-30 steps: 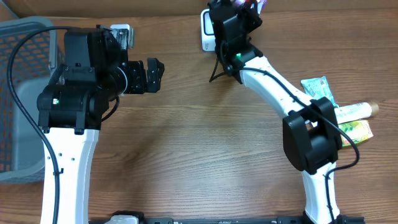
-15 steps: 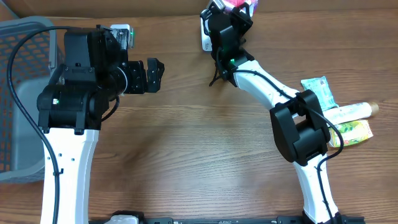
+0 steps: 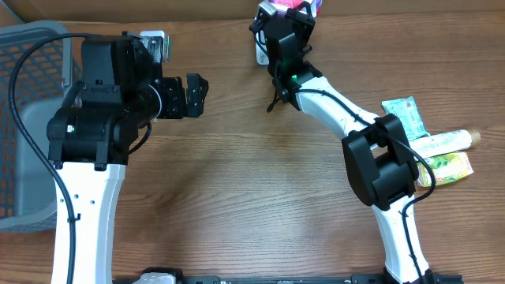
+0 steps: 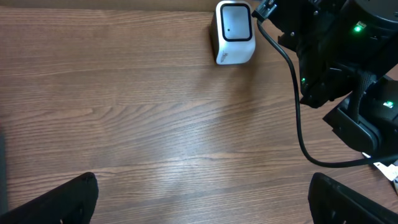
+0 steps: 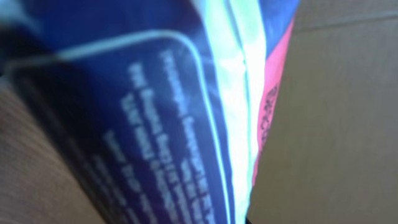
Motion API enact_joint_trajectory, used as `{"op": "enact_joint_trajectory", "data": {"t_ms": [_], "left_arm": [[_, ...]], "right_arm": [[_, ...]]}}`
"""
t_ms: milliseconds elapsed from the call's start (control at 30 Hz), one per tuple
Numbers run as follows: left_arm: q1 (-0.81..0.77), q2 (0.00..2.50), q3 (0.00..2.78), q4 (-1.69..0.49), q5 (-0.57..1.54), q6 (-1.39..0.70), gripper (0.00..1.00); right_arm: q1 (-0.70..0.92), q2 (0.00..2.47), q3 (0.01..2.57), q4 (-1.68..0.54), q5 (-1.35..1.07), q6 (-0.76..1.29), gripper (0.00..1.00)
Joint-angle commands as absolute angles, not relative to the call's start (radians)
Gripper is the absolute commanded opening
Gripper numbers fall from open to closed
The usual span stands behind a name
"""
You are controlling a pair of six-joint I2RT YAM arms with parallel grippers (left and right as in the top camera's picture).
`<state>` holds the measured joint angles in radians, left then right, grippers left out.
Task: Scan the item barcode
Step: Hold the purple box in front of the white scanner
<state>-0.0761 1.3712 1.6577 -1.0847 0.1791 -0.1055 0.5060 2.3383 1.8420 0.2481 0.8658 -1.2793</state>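
Observation:
Next, my right gripper sets the blue packet down and releases it on the table (image 3: 456, 108) beside the turquoise packet, just behind the tube.
The item is a blue packet (image 5: 155, 124) with white print and a pink edge; it fills the right wrist view, blurred. In the overhead view my right gripper (image 3: 292, 8) is shut on this packet (image 3: 304, 5) at the table's far edge, just above the white barcode scanner (image 3: 259, 54), which the arm partly hides. The left wrist view shows the scanner (image 4: 234, 32) upright with its dark window, and the right arm (image 4: 336, 56) beside it. My left gripper (image 3: 194, 95) hovers left of the scanner, open and empty, its fingertips (image 4: 65, 199) wide apart.
A green packet (image 3: 402, 110), a tube (image 3: 446, 142) and a yellow-green packet (image 3: 451, 167) lie at the right edge. A grey basket (image 3: 24, 47) stands at the far left. A cardboard wall (image 5: 336, 112) runs along the back. A black cable (image 4: 298, 118) hangs from the right arm.
The right arm has swung its elbow inward and carried the packet a little left, closer over the scanner. The left arm has not moved.

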Motion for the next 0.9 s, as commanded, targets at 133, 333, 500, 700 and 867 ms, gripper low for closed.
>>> {"op": "enact_joint_trajectory", "data": {"t_ms": [133, 333, 500, 700, 867], "left_arm": [[-0.072, 1.374, 1.671, -1.081, 0.173, -0.119, 1.0], [-0.072, 1.374, 1.671, -1.081, 0.173, -0.119, 1.0], [-0.072, 1.374, 1.671, -1.081, 0.173, -0.119, 1.0], [-0.072, 1.374, 1.671, -1.081, 0.173, -0.119, 1.0], [-0.072, 1.374, 1.671, -1.081, 0.173, -0.119, 1.0]], "right_arm": [[0.516, 2.399, 1.859, 0.315, 0.825, -1.288, 0.04], [0.516, 2.4, 1.859, 0.371, 0.81, -1.288, 0.04], [0.516, 2.4, 1.859, 0.374, 0.806, -1.288, 0.04], [0.516, 2.4, 1.859, 0.374, 0.809, -1.288, 0.04], [0.516, 2.397, 1.859, 0.386, 0.834, -1.288, 0.04]]}}
